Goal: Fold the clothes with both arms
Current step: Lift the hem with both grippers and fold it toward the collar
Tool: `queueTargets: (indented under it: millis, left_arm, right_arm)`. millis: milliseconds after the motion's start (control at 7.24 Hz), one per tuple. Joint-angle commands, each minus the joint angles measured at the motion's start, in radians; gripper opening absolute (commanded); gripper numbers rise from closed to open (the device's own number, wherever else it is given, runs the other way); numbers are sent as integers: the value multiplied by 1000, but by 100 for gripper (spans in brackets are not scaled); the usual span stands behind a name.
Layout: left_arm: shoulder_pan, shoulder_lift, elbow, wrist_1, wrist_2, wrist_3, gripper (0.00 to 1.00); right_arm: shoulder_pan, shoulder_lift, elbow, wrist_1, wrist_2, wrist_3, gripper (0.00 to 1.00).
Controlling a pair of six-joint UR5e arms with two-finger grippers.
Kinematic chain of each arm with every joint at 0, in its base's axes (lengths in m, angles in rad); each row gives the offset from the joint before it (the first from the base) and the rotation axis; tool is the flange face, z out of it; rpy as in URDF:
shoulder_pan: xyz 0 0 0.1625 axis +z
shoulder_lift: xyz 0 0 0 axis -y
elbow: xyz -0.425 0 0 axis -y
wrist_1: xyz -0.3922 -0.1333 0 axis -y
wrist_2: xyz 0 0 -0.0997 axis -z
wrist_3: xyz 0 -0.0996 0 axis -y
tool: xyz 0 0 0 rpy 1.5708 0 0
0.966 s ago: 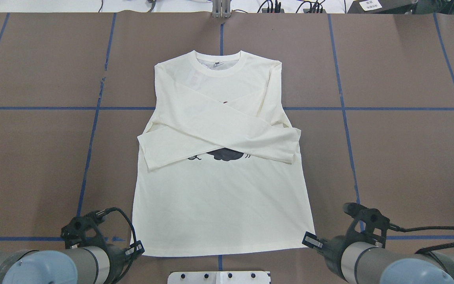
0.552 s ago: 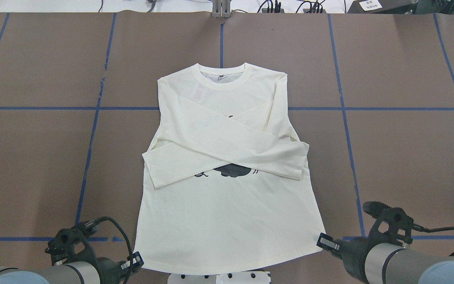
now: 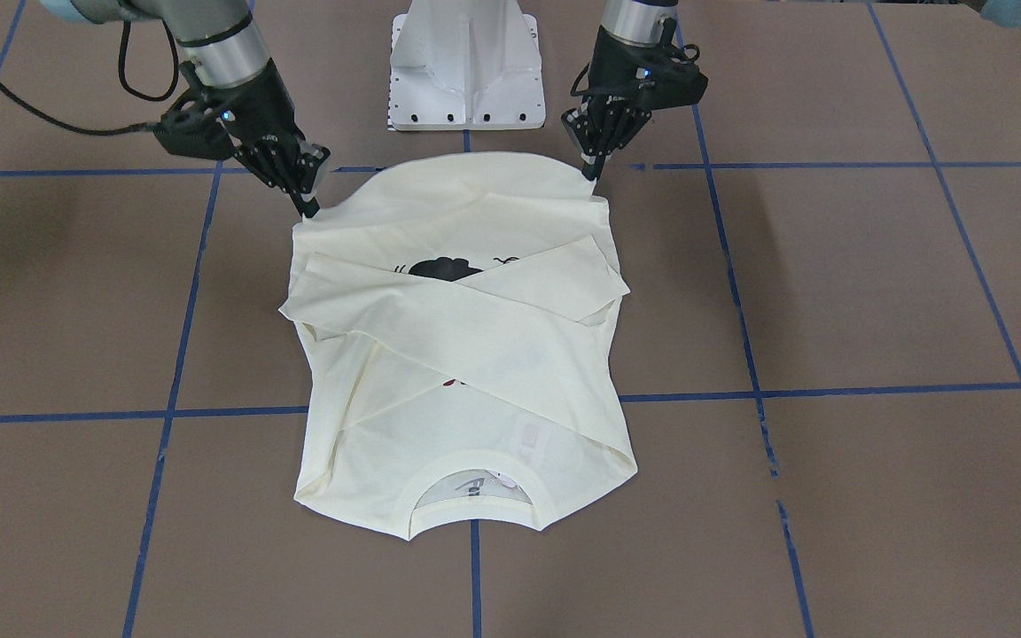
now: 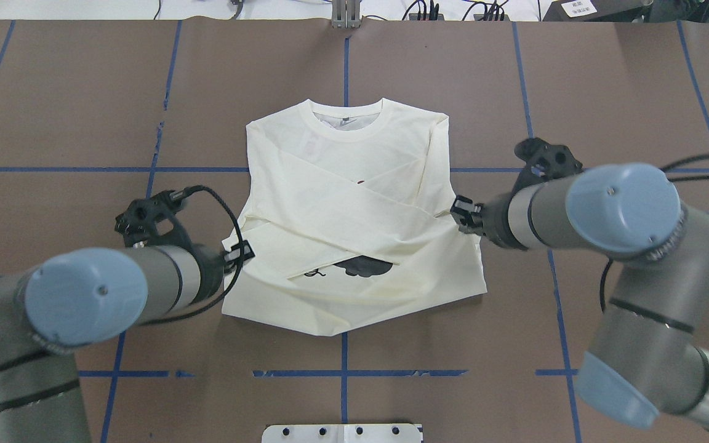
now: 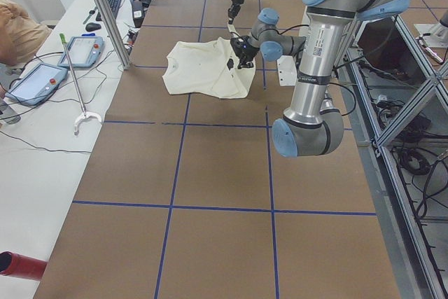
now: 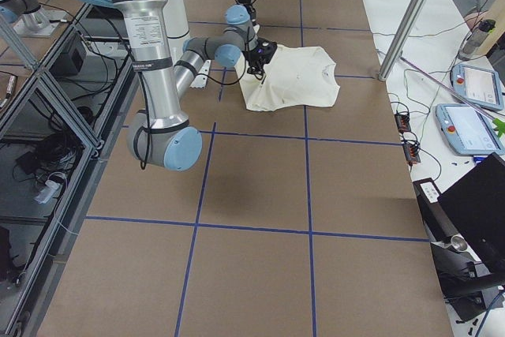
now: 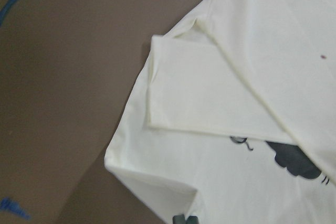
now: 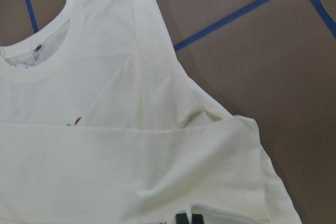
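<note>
Next, my left gripper lets go of the shirt's hem corner just past the shirt's shoulder tip (image 3: 658, 471) on its side of the collar.
The cream-white long-sleeved T-shirt (image 4: 354, 184) lies front-up in mid-table, its collar on the far side and its sleeves crossed over the chest. The black cat print (image 4: 364, 267) peeks out below the sleeves. My left gripper (image 3: 593, 173) is shut on one hem corner, and my right gripper (image 3: 307, 208) is shut on the other. Both corners are raised off the table and held over the shirt's lower part, so a doubled-over edge (image 4: 330, 331) faces me. The wrist views show the sleeve cuff (image 7: 178, 87), the collar (image 8: 47, 64) and dark fingertips (image 8: 186, 217) at the bottom edge.
The white pedestal base (image 3: 466, 71) stands just behind the raised hem. Blue tape lines (image 4: 342, 373) grid the brown table. A side bench with pendant tablets (image 5: 42, 78) and a metal post (image 5: 105, 12) lies beyond the far edge, with a person's shoulder (image 5: 17, 29) there.
Both grippers have risen from the near table edge and moved away from me with the hem corners. The shirt's lower part, flat before, is now doubled over.
</note>
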Motion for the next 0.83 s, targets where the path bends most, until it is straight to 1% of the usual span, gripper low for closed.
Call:
queueTargets:
  millis: [0,276,414,552,690]
  left_arm:
    - [-162,-111,252,-74,-27,112,0]
    - [-224,-188,472,-203,-26,127,0]
    - [-248,-229,591,-278,-24,128,0]
    - [-273,-256,658,-322,-23,157,0]
    - [-298,-265,671,-324,-23,177,0]
  right_arm:
    - [160,146,-300,8,48,-214,0]
    - [191,308,-567,15,50,-252,0]
    - [210,348,-683,96,54,-261,0]
    - [211,387,-780,180,65,-258,0]
    - [211,399,-795,186,65,-255,0]
